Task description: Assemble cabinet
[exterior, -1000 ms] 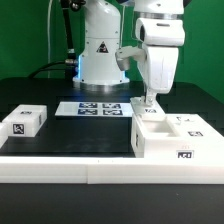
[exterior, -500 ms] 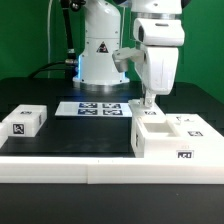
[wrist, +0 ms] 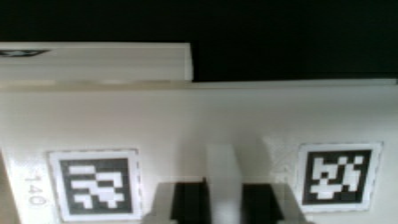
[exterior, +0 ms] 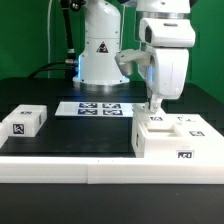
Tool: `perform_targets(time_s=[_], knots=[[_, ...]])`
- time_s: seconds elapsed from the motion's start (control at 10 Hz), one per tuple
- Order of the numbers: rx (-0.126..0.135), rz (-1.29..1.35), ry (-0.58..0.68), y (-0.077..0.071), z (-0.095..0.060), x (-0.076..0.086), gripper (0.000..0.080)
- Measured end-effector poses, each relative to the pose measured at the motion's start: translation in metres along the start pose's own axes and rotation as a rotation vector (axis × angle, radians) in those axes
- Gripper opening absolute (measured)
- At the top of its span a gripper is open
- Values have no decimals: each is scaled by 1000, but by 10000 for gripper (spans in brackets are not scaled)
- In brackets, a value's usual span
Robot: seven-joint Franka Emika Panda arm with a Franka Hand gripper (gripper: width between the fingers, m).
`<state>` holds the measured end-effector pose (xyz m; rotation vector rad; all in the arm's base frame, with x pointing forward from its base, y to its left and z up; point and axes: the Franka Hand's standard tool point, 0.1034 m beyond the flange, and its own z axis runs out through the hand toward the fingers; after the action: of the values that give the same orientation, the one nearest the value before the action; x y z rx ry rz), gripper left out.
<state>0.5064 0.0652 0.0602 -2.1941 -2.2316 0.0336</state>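
Observation:
Next, my gripper lets go of the white tagged panel in the cabinet's top half nearer the smaller white block (exterior: 161,124) (wrist: 36,172).
The cabinet (exterior: 176,138) is a large white box with tags at the exterior view's right. My gripper (exterior: 155,108) stands straight down on its top rear edge. In the wrist view the gripper (wrist: 224,205) has its two dark fingers (wrist: 187,205) close together, with a thin white strip of the cabinet (wrist: 196,115) between them and a tag on either side. The jaws look shut on the lid's thin upright handle. A smaller white tagged block (exterior: 25,121) lies apart at the exterior view's left.
The marker board (exterior: 97,108) lies flat on the black table in front of the robot's base (exterior: 100,55). A white ledge (exterior: 70,168) runs along the near side of the table.
My gripper has shifted slightly toward the exterior view's right. The small block and marker board have not moved.

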Motion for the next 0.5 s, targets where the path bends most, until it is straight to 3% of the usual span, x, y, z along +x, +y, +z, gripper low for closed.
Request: perform_targets(time_s=[0.3, 0.5], knots=[[-5, -4, 4, 2, 1, 0, 69], [-18, 0, 10, 17, 0, 0, 69]])
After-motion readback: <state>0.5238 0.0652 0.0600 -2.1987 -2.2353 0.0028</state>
